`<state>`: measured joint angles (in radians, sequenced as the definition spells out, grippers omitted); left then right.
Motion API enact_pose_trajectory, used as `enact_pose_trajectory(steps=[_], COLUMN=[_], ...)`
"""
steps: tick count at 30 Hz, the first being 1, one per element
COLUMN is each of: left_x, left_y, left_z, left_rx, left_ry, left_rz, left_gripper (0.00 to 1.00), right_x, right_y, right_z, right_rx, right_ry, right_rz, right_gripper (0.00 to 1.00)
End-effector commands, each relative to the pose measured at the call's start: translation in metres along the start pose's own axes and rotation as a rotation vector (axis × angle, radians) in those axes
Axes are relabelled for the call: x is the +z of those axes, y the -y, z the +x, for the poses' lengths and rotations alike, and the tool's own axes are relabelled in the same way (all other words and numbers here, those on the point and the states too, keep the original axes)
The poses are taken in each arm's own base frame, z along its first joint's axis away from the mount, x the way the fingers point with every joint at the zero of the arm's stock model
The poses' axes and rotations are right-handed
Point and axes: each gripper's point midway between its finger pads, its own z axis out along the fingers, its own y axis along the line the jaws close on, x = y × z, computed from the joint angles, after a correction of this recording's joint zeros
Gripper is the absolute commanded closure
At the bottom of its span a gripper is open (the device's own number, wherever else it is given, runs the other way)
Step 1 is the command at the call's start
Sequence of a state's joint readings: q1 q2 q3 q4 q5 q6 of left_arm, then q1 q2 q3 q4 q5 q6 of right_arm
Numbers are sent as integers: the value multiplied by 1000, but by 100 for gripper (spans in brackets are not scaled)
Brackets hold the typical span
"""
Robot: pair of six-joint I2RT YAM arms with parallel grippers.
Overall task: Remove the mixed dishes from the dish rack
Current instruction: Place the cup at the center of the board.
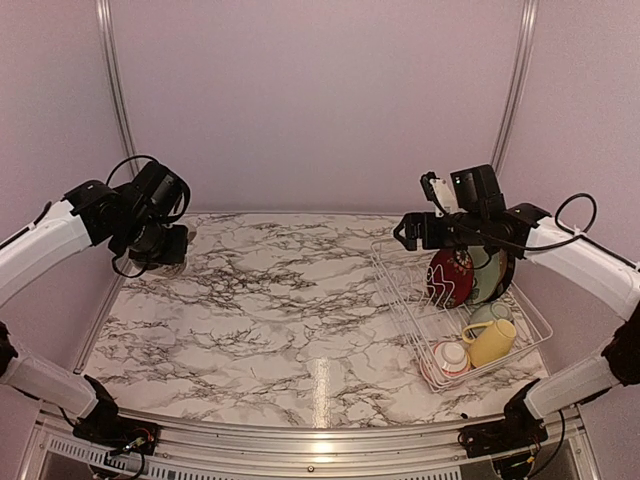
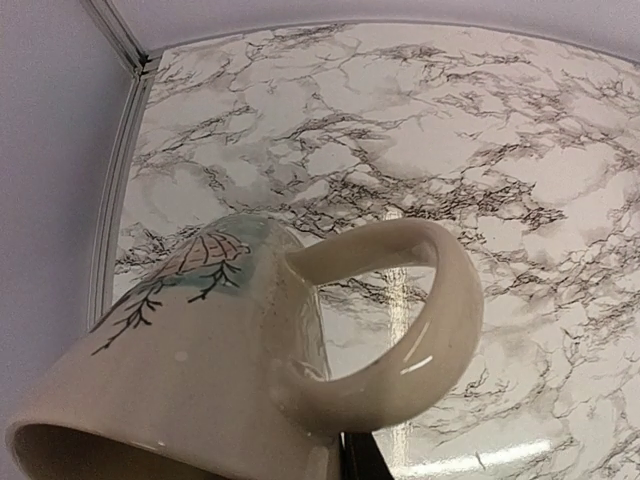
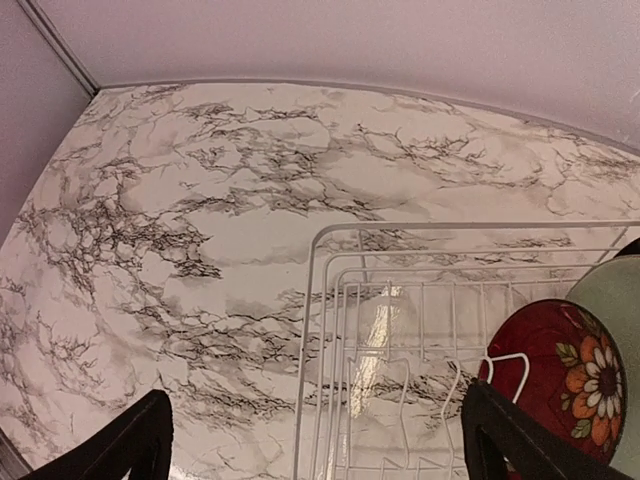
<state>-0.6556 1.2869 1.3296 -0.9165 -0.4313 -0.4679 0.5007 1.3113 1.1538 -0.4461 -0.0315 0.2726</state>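
My left gripper is to put the cream printed mug down on the marble tabletop (image 1: pixel 168 297) just in front of it, near the side wall.
A cream printed mug (image 2: pixel 190 360) with a leaf drawing fills the left wrist view, tilted, its handle (image 2: pixel 440 300) pointing to the right. My left gripper (image 1: pixel 165 248) is shut on it, above the table's far left corner; only one dark finger (image 2: pixel 362 462) shows beneath the mug. The white wire dish rack (image 1: pixel 400 295) stands at the right. It holds an upright red patterned plate (image 1: pixel 450 277), a pale green plate (image 1: pixel 492 278), a yellow mug (image 1: pixel 492 342), a pale green bowl (image 1: pixel 487 313) and a red-rimmed white bowl (image 1: pixel 450 358). My right gripper (image 1: pixel 405 232) hangs open above the rack's far left corner (image 3: pixel 330 240), holding nothing.
The marble tabletop (image 1: pixel 270 310) stretches between the arms. Pale walls close the back and both sides, with metal uprights (image 1: pixel 115 90) in the corners. In the right wrist view the red plate (image 3: pixel 575 370) and the green plate (image 3: pixel 610 300) sit just right of my fingers.
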Motion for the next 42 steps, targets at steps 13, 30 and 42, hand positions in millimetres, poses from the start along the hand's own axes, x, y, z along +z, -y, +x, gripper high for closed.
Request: enact_pose_trajectory(steps=[13,30,42], left_x=[73,142,162], left_y=[-21,-58,-61], left_z=[7,15,18], left_rx=[204,56,22], left_ry=[-305,-451,-472], left_rz=[-55,-54,-41], left_gripper=[100,100,79], right_x=[-32,-99,-131], right_y=[39,40,23], right_z=[-1,-32,-48], right_rx=[-191,-125,-158], right_ry=[-3,325,462], right_rz=[291,284,192], right_gripper=[1,1,2])
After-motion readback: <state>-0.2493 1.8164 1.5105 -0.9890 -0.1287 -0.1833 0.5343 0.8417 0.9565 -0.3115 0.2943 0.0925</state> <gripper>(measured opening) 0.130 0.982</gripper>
